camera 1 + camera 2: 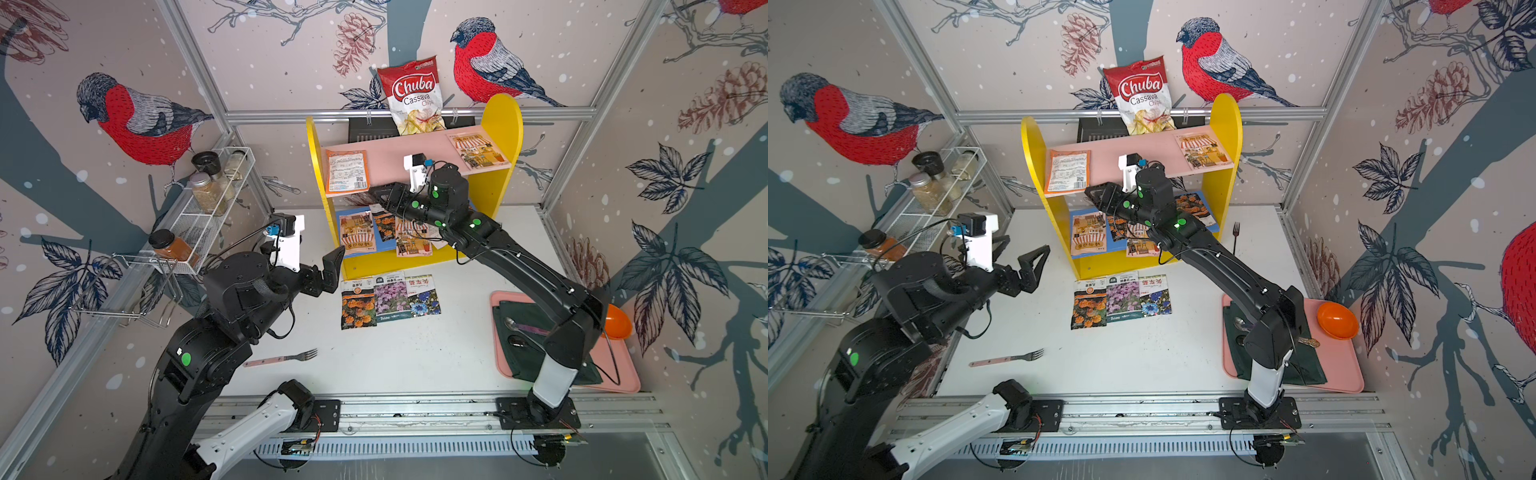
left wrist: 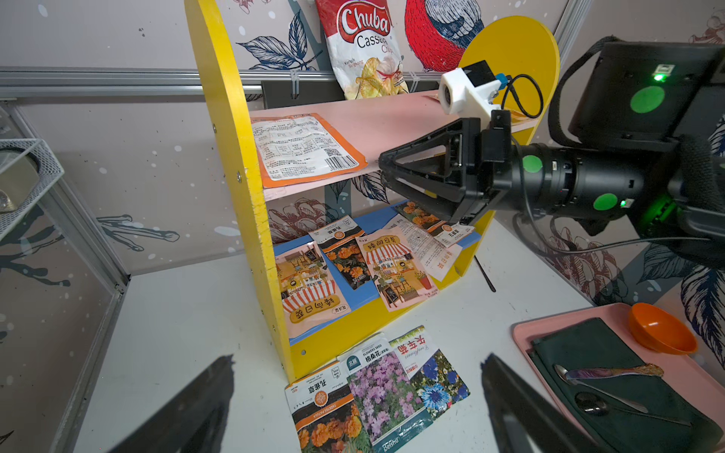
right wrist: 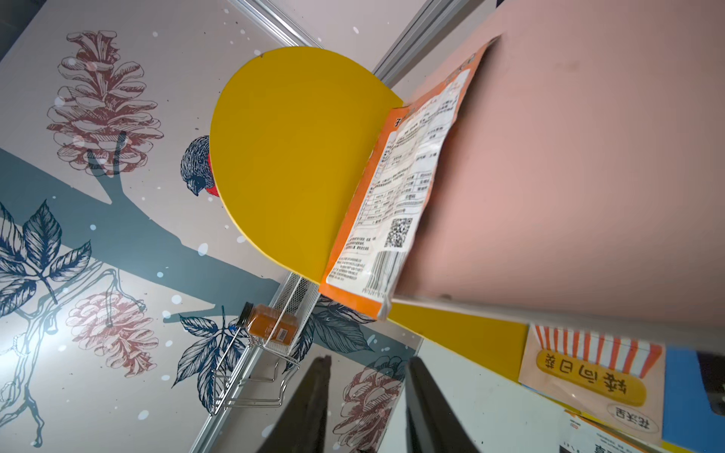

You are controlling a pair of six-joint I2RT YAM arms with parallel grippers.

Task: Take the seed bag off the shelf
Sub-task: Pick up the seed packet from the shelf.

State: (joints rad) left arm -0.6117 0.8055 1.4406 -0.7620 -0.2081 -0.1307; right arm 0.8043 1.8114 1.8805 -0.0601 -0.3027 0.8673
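Note:
The robot's right gripper needs to next grab the orange-edged seed bag on the pink board by its near corner beside the barcode, away from the yellow side panel.
The shelf point(image 1: 505, 124) has yellow side panels, a pink upper board and a blue lower board. An orange-edged seed bag point(image 1: 347, 172) lies label-up at the left of the pink board, overhanging its front edge. My right gripper point(image 1: 376, 194) reaches in sideways just under that edge, beside the bag's near corner. In the right wrist view the bag point(image 3: 396, 204) is apart from the gripper point(image 3: 367, 359), whose jaws stand narrowly open with nothing between them. My left gripper point(image 1: 1027, 243) hovers wide open and empty, left of the shelf, above the table.
More seed bags lie on the pink board's right end point(image 1: 478, 151), on the blue board point(image 1: 357, 230) and on the table point(image 1: 390, 299). A chips bag point(image 1: 413, 95) stands behind the shelf. A wire spice rack point(image 1: 216, 195), a fork point(image 1: 286, 357) and a pink tray point(image 1: 623, 374) surround the area.

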